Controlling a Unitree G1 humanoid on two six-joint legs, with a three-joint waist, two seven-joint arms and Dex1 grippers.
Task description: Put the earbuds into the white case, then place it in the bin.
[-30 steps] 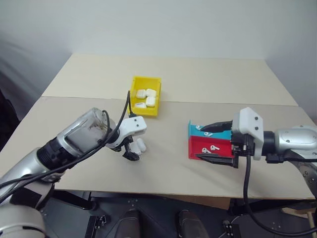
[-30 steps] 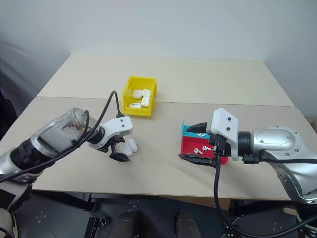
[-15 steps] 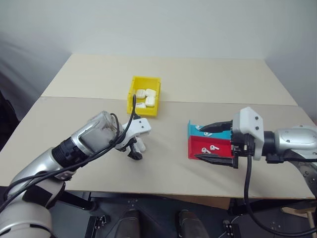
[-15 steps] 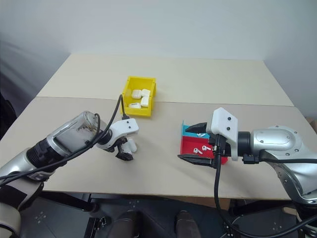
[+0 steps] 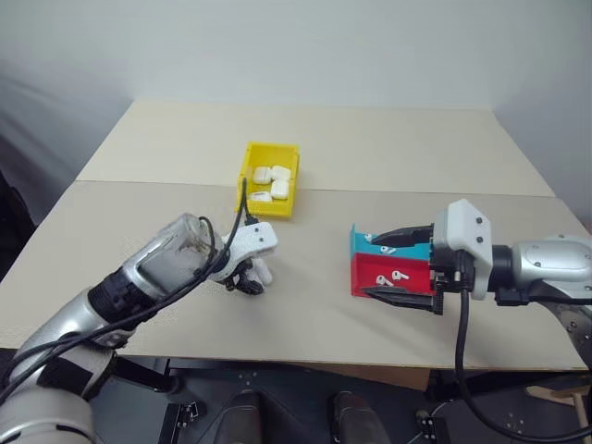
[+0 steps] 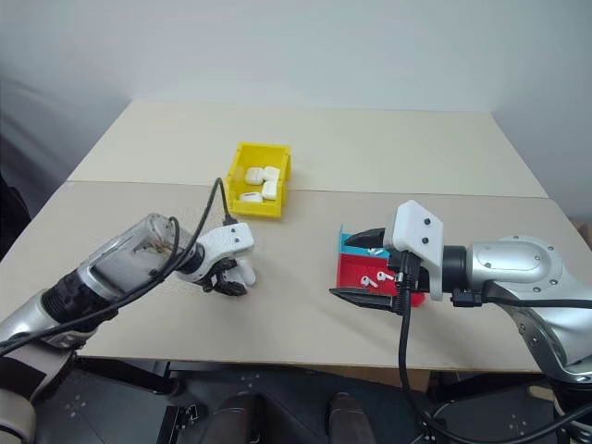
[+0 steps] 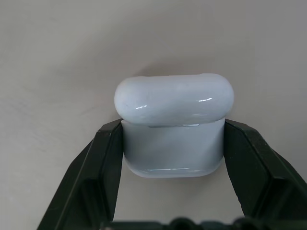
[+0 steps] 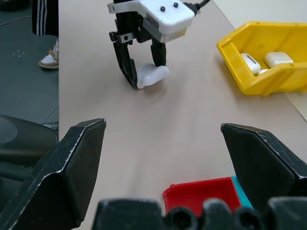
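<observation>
The right gripper needs to next close on the round head (image 5: 380, 279) of the earbud in the red tray nearer my left gripper.
The white case (image 7: 173, 100) lies open on the table in front of the bin (image 5: 248, 166), which is yellow. My left gripper (image 5: 248, 279) points down over the case, and each of its black fingers (image 7: 103, 163) presses against one side of it. Two earbuds (image 5: 399, 276) lie in a red tray (image 5: 363, 275) to the right. My right gripper (image 5: 375, 266) hovers open beside that tray, with nothing between its fingers. From the right wrist view I see the left gripper (image 8: 142, 81) holding the case (image 8: 154, 75) between its fingers.
Several more white cases (image 5: 275, 180) lie inside the yellow bin. A teal tray (image 5: 362, 242) holding a small white piece stands right behind the red one. A person's leg and shoe (image 8: 48, 33) show on the floor beyond the table's edge.
My left gripper has moved forward and down over the white case, and its fingers have closed onto its sides. The right arm has stayed still.
</observation>
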